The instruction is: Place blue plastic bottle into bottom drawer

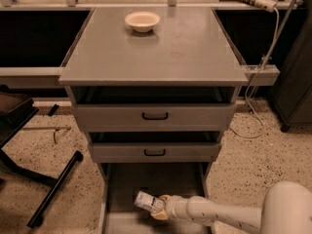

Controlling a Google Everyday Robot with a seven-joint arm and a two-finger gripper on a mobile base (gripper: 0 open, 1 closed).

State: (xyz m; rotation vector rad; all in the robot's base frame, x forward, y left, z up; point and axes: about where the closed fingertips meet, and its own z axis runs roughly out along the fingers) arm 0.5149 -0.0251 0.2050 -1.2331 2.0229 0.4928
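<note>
My gripper needs to let go of the blue plastic bottle on the middle of the open bottom drawer's grey bottom [147, 207].
The blue plastic bottle [148, 202], small with a pale label and white cap, lies tilted over the grey floor of the open bottom drawer [126, 182], cap end pointing left. My gripper [160, 208] is shut on the bottle's right end, reaching into the drawer from the lower right on a cream arm [219, 214]. The bottle sits low over the front middle of the drawer; I cannot tell whether it touches the floor.
Two upper drawers [155, 116] with black handles are partly pulled out above. A cream bowl [142, 21] sits on the cabinet top. A black chair base [51, 189] stands on the speckled floor at left. A cable [253, 106] hangs at right.
</note>
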